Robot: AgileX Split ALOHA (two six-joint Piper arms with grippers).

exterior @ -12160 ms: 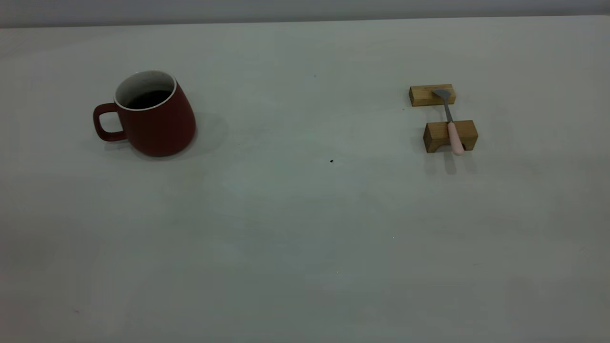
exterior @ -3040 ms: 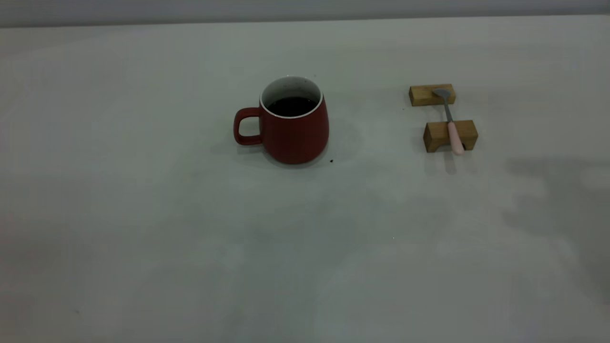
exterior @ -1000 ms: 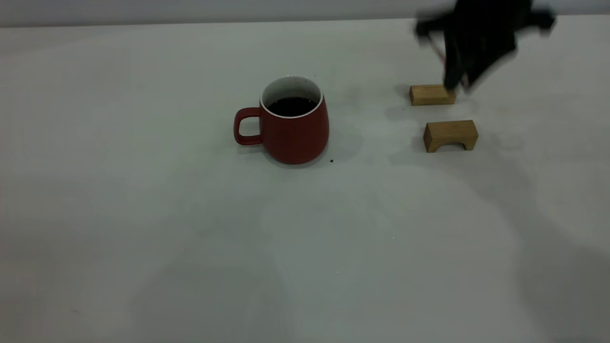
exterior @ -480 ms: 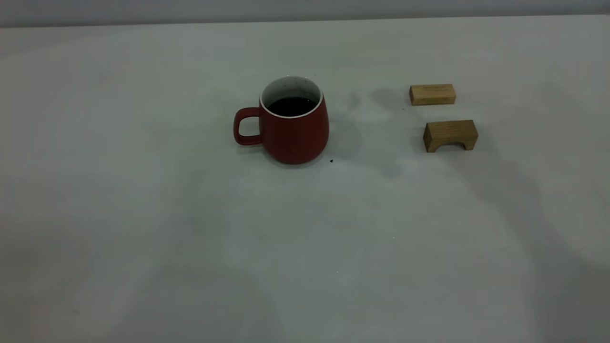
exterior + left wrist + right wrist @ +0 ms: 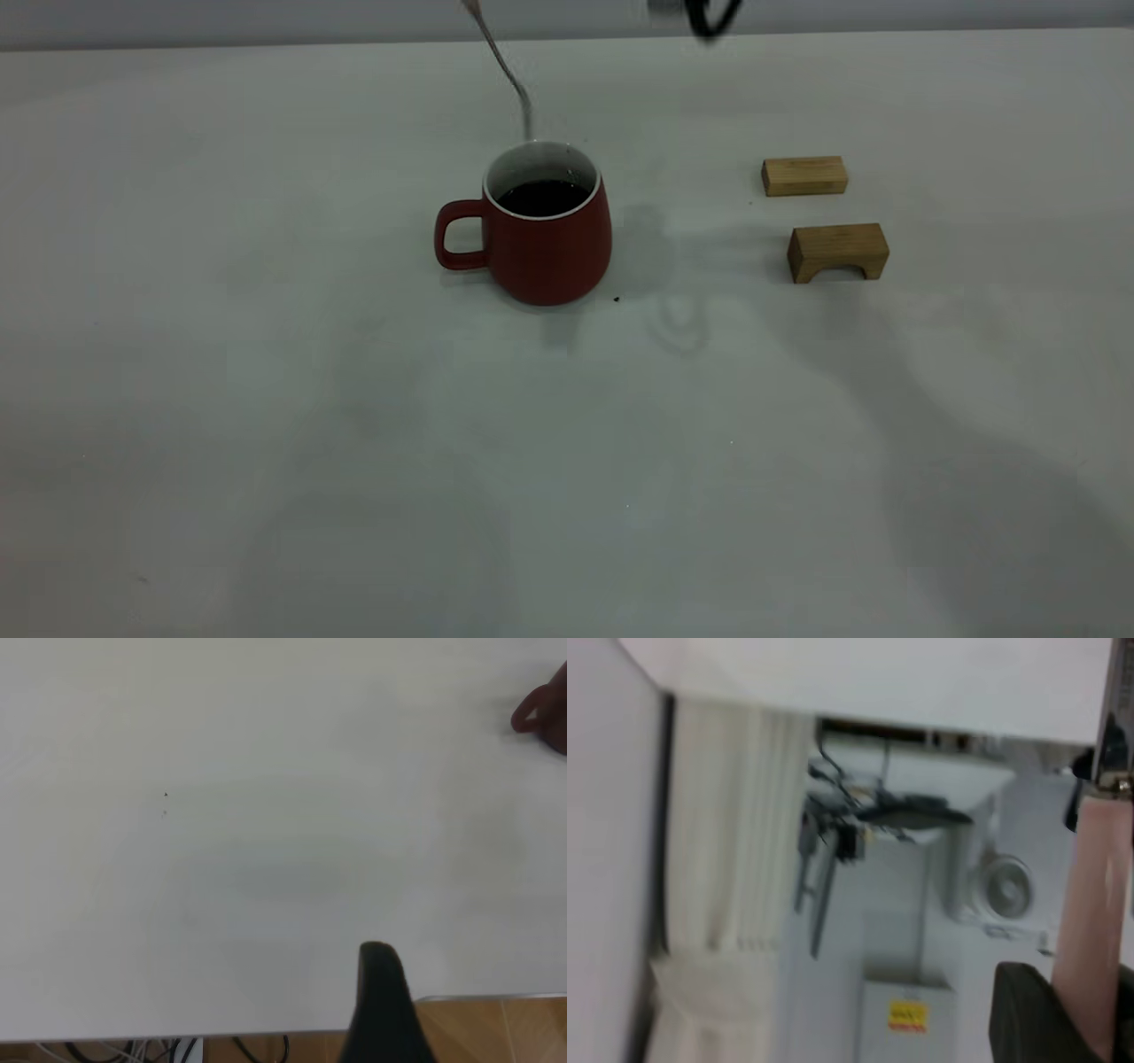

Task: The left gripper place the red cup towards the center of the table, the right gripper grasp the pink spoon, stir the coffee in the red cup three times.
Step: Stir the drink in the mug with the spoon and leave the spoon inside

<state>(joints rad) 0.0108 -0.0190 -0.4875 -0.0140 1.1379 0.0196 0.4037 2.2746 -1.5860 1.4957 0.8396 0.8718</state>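
Next, my right gripper leaves the pink spoon in the coffee, resting against the red cup's rim (image 5: pixel 512 198) next to its handle.
The red cup (image 5: pixel 545 244) stands upright mid-table, handle to the left, with dark coffee (image 5: pixel 543 197) inside. The pink spoon's grey neck and bowl (image 5: pixel 512 78) slant down from the top edge, the bowl tip just above the cup's far rim. My right gripper (image 5: pixel 1091 1028) is shut on the spoon's pink handle (image 5: pixel 1091 904). Only a black fragment of the right arm (image 5: pixel 710 16) shows in the exterior view. My left gripper (image 5: pixel 381 1010) is parked near the table's edge, far from the cup, whose handle (image 5: pixel 542 713) shows at the side of its view.
Two tan wooden blocks (image 5: pixel 804 175) (image 5: pixel 837 251) stand right of the cup with nothing on them. A tiny dark speck (image 5: pixel 617 299) lies by the cup's base. The table (image 5: pixel 354 443) is bare in front and to the left.
The spoon has left the blocks in the right gripper, which rose out of view. Its neck and bowl have now come down from the top, over the cup. The cup has moved from the left to mid-table.
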